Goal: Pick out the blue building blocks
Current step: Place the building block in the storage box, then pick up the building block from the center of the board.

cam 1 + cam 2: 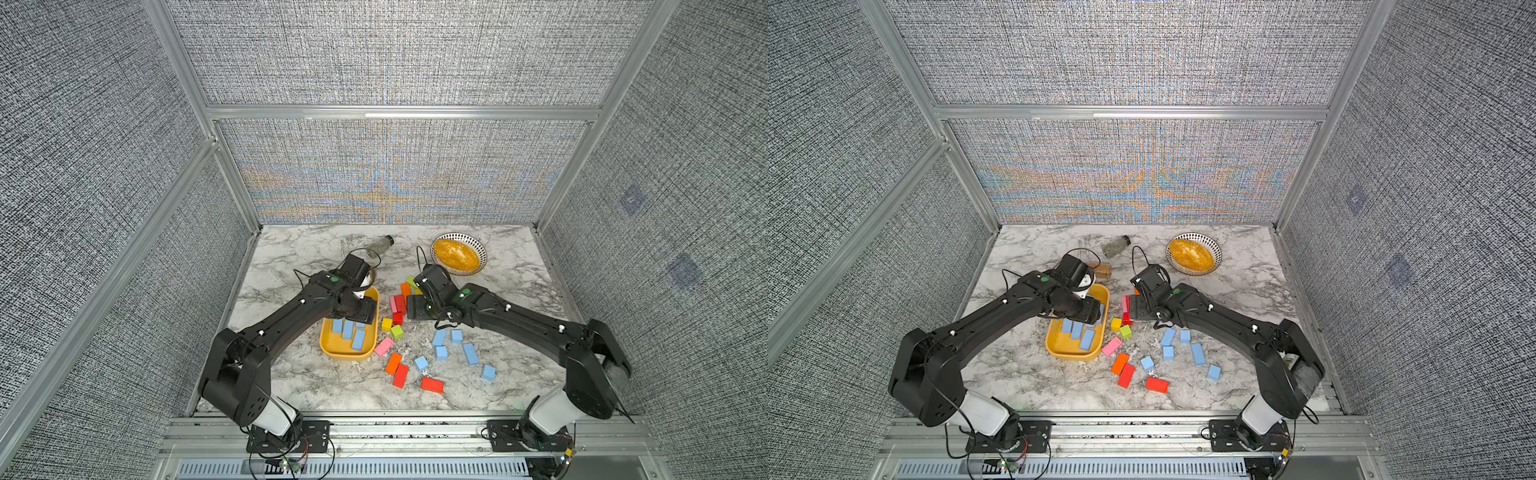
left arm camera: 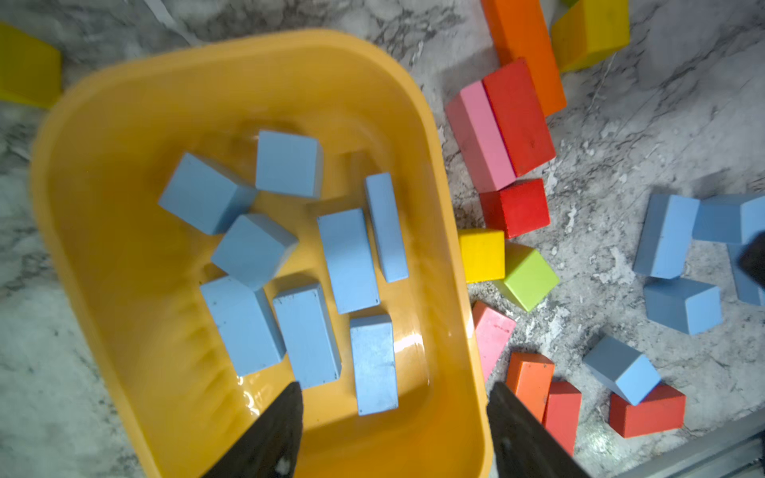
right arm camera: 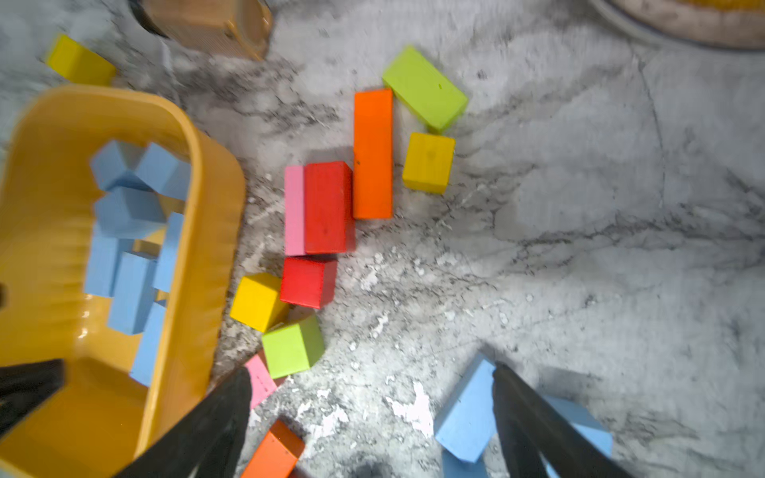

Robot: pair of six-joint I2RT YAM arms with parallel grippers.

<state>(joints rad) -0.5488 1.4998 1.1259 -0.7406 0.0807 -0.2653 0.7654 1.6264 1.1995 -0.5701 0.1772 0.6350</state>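
My left gripper needs to take hold of the blue brick [image 2: 667, 236] nearest my right gripper, once my right gripper lifts that brick over to the yellow tray.
Several light-blue building blocks [image 2: 347, 260] lie in a yellow tray [image 2: 445, 198], seen in both top views [image 1: 348, 330] [image 1: 1077, 332]. More blue building blocks [image 1: 470, 353] [image 1: 1198, 354] are scattered on the marble table to the tray's right. My left gripper [image 2: 395, 393] hangs open over the tray [image 1: 345, 355], with nothing between its fingers. My right gripper [image 3: 370, 372] is open above the table right of the tray [image 3: 215, 198]. Its fingers [image 3: 521, 414] are well above the blue blocks, touching none [image 3: 465, 414].
Red [image 1: 432, 385], orange [image 1: 393, 363], pink [image 1: 384, 346], yellow [image 1: 387, 324] and green [image 1: 397, 331] blocks lie between the tray and the loose blue ones. A patterned bowl [image 1: 457, 237] with yellow contents and a lying bottle [image 1: 380, 245] are at the back.
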